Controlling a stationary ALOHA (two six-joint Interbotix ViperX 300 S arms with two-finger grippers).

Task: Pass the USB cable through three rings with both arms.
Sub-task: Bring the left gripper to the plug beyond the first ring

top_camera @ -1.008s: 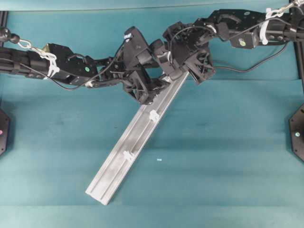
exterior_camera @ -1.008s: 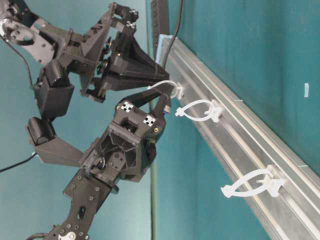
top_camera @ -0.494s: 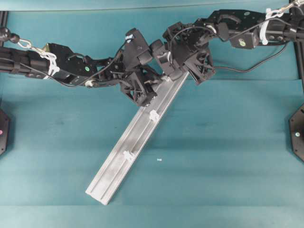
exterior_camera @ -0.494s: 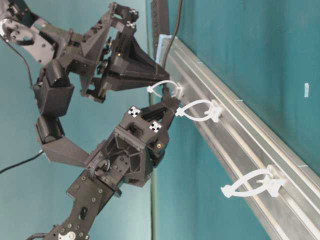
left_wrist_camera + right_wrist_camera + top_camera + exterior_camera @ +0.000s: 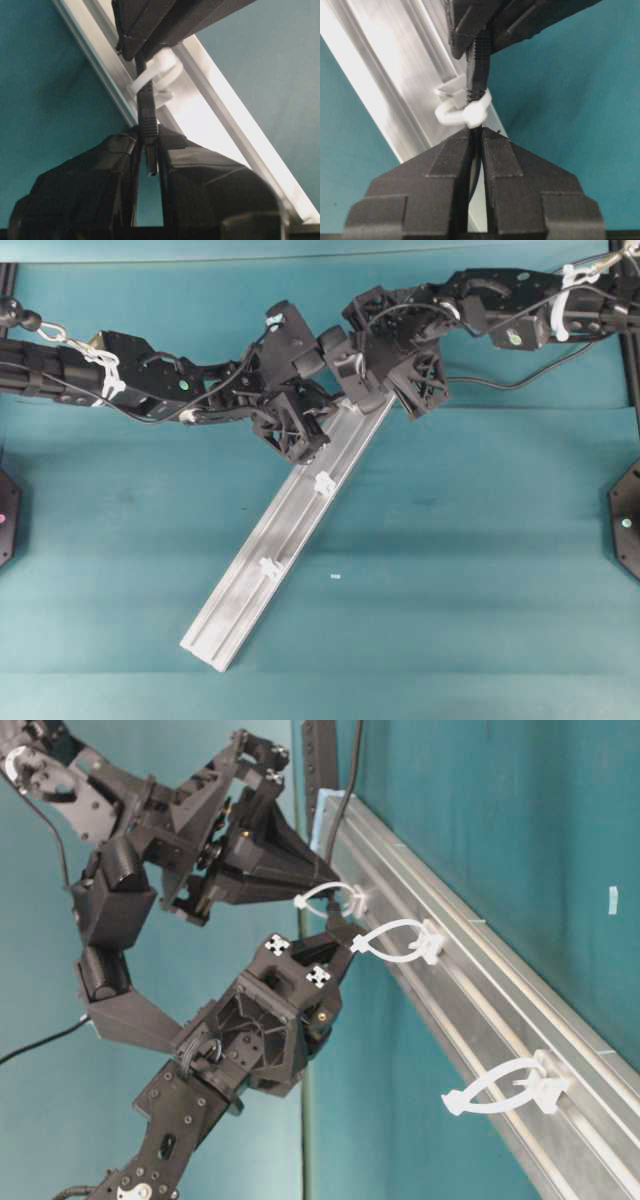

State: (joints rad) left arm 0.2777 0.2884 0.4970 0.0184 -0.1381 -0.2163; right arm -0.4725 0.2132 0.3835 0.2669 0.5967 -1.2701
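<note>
The cord is held by my right gripper behind the first ring, so that gripper should open while my left gripper pulls the plug out, and my right gripper should then grip beyond that ring (image 5: 476, 93).
The USB cable's plug (image 5: 148, 117) pokes out of the first ring (image 5: 157, 75) at the upper end of the silver rail (image 5: 300, 518). My left gripper (image 5: 148, 141) is shut on the plug, whose metal tip (image 5: 151, 165) shows between the fingers. On the ring's other side my right gripper (image 5: 476, 137) is shut on the thin cord (image 5: 477, 65), just behind that ring (image 5: 470, 111). From table level the two grippers (image 5: 338, 932) (image 5: 318, 888) meet nose to nose there. The second ring (image 5: 324, 482) and third ring (image 5: 270, 566) stand free along the rail.
The rail (image 5: 480, 980) lies diagonally on the teal table (image 5: 480, 570), from upper middle to lower left. A tiny white scrap (image 5: 335, 576) lies right of the rail. Both arms crowd over the rail's upper end.
My left gripper has shut on the plug that came through the first ring. The left arm has shifted slightly and the right arm has moved a little sideways. The rail has not moved.
</note>
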